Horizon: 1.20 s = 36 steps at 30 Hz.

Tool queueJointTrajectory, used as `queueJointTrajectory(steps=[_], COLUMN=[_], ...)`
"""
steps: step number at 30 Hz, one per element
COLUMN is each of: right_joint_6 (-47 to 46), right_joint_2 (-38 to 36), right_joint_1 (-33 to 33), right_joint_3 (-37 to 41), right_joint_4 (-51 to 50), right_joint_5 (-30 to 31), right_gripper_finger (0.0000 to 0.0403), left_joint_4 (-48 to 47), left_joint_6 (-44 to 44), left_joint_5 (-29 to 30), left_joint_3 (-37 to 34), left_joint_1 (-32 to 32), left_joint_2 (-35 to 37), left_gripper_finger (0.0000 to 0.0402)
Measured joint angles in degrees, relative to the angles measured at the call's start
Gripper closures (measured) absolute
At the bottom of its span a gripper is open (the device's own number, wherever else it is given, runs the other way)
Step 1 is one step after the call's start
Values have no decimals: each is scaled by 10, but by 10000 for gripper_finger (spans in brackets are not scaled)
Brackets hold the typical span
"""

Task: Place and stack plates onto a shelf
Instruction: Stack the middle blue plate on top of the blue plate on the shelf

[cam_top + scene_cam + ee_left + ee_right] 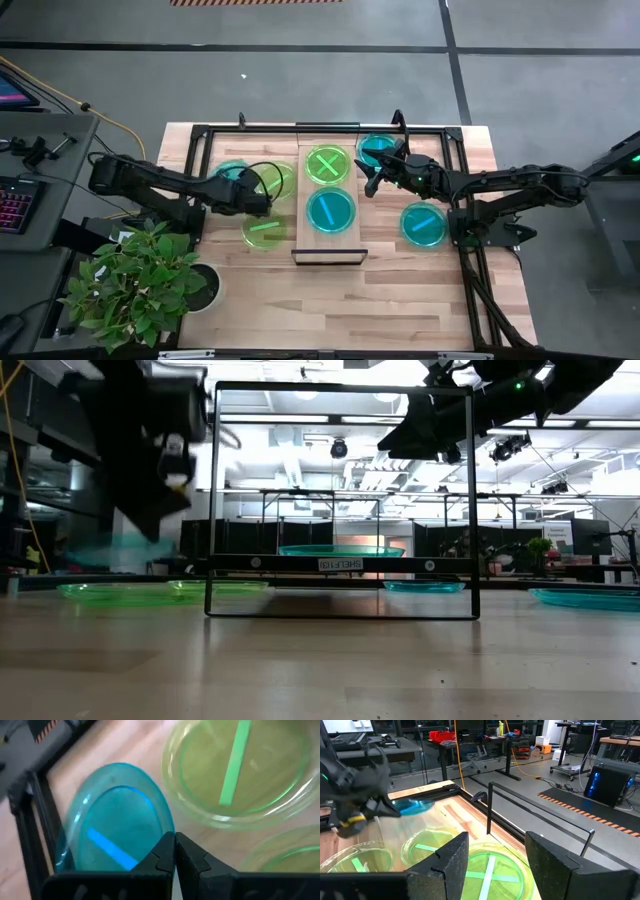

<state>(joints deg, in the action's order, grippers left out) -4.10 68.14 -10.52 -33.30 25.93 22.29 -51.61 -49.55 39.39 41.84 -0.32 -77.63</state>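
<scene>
I will use my left gripper to set the held cyan plate down on the cyan plate at the shelf's near end [332, 209].
The shelf [328, 250] stands mid-table and carries a yellow-green plate [327, 165] at its far end and a cyan plate [331, 210] at its near end. My left gripper [262, 196], left of the shelf, is shut on a cyan plate [112, 827]. Two yellow-green plates [281, 180] [263, 230] lie flat on the table beside it. My right gripper [372, 172] hangs open and empty, high up just right of the shelf's far end, near a cyan plate [378, 147] on the table. Its fingers [451, 862] stand just right of the shelf's yellow-green plate [492, 870]. My left gripper pinches the cyan plate's rim [161, 831] between its two shut fingers, on the edge toward the shelf. The plate reaches out from the fingertips toward the table's left. It is tilted and lifted clear above the table [115, 548].
Another cyan plate [424, 224] lies on the table right of the shelf. A black metal frame [200, 140] borders the work area. A potted plant [140, 280] stands at the near left corner. A keyboard [15, 205] lies beyond the left edge.
</scene>
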Motion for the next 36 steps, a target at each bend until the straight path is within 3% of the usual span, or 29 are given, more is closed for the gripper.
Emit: queueJointTrajectory(steps=[5, 7, 10, 16, 20, 27, 36], right_joint_6=[0, 0, 0, 0, -8, -10, -10], right_joint_2=[0, 0, 0, 0, 0, 0, 0], right_joint_1=[0, 0, 0, 0, 0, 0, 0], right_joint_3=[0, 0, 0, 0, 0, 0, 0], right_joint_4=[0, 0, 1, 0, -1, -16, -19], right_joint_5=[0, 0, 0, 0, 0, 0, 0], right_gripper_finger=[219, 219, 219, 219, 219, 219, 219], left_joint_4=[-35, -16, 87, 343, 460, 585, 616], left_joint_6=[15, 64, 198, 505, 640, 735, 796], left_joint_5=[32, 51, 46, -43, -131, -329, -377], left_joint_3=[43, 53, 55, 55, 55, 39, -13], left_joint_1=[-23, -35, -54, -98, -114, -106, -53], left_joint_2=[43, 53, 55, 40, 27, -12, -25], left_gripper_finger=[401, 401, 401, 401, 401, 401, 401])
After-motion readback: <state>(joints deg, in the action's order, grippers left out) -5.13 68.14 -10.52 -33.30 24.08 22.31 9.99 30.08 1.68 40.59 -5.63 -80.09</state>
